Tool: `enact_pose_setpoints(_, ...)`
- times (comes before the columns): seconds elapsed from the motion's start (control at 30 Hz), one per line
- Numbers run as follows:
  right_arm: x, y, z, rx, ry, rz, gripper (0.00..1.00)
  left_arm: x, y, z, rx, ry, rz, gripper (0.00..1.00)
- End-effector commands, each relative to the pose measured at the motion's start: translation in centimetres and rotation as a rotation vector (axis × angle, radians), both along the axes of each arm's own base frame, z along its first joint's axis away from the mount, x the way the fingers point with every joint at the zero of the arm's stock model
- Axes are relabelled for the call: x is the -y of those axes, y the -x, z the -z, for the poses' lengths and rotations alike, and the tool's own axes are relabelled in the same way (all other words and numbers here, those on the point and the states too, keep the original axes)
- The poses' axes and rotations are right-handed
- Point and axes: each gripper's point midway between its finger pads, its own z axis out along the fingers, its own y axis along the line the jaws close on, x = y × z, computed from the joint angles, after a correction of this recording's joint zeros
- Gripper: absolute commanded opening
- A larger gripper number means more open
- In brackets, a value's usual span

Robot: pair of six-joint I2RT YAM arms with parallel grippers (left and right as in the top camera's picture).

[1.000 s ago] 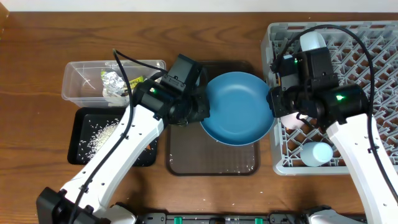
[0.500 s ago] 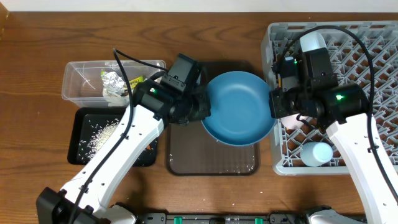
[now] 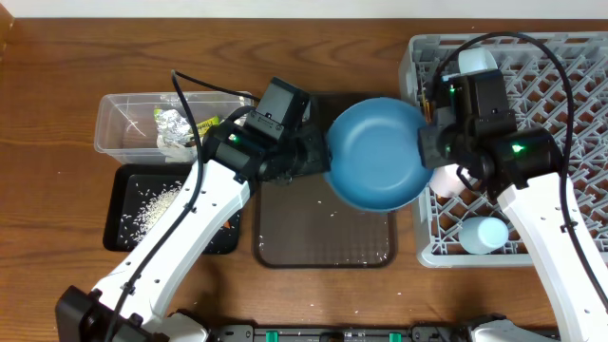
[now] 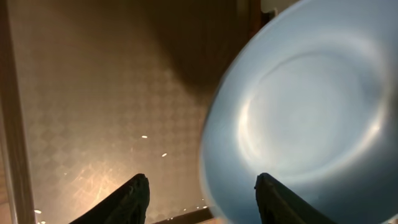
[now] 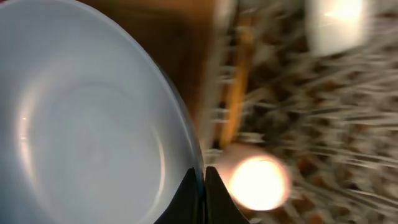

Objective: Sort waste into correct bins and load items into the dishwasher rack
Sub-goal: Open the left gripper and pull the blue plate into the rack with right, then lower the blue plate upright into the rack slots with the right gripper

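Observation:
Next, my right gripper lets go of the blue plate inside the grey dishwasher rack's side (image 3: 590,163) farthest from the brown tray.
The large blue plate (image 3: 377,157) hangs tilted over the brown tray's right side, next to the grey dishwasher rack (image 3: 581,85). My right gripper (image 3: 424,152) is shut on the plate's right rim; in the right wrist view its tips (image 5: 204,182) pinch the plate's (image 5: 81,124) edge. My left gripper (image 3: 321,161) stands open at the plate's left rim, holding nothing. In the left wrist view the plate (image 4: 311,112) edge sits between the spread jaws of the left gripper (image 4: 203,199). A pale pink cup (image 3: 446,180) and a light blue cup (image 3: 486,234) lie in the rack.
The brown tray (image 3: 313,233) carries a few stray rice grains. A clear bin (image 3: 133,109) holds the foil wrapper (image 3: 174,128). A black bin (image 3: 128,237) in front of it holds rice grains (image 3: 152,204). A white item (image 3: 475,62) sits at the rack's back left.
My left gripper has opened and let go of the plate's left rim. The right gripper has closed on the right rim and carried the plate rightward toward the rack.

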Motion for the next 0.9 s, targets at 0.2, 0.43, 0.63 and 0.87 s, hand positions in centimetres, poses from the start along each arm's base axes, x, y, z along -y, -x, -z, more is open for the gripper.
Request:
enact_pose_setpoints(0.2, 12.4, -1.1, -7.1, 0.286, 0.57, 0.525, 0.01, -0.7, -0.7, -1.1, 0.025, 0.007, -0.024, 0.6)
enact_pose_setpoints(0.43, 17.7, 0.0, -14.8, 0.391, 0.943, 0.725, 0.01, -1.0, -0.2, -0.8, 0.002, -0.006, -0.024, 0.81)
enact_pose_setpoints(0.63, 23.0, 1.1, -16.2, 0.24, 1.11, 0.738, 0.01, -1.0, -0.2, -0.8, 0.001, -0.007, -0.024, 0.89)
enact_pose_setpoints(0.87, 28.9, 4.6, -16.4, 0.134, 1.151, 0.911, 0.01, -1.0, -0.2, -0.8, 0.001, -0.006, -0.024, 0.93)
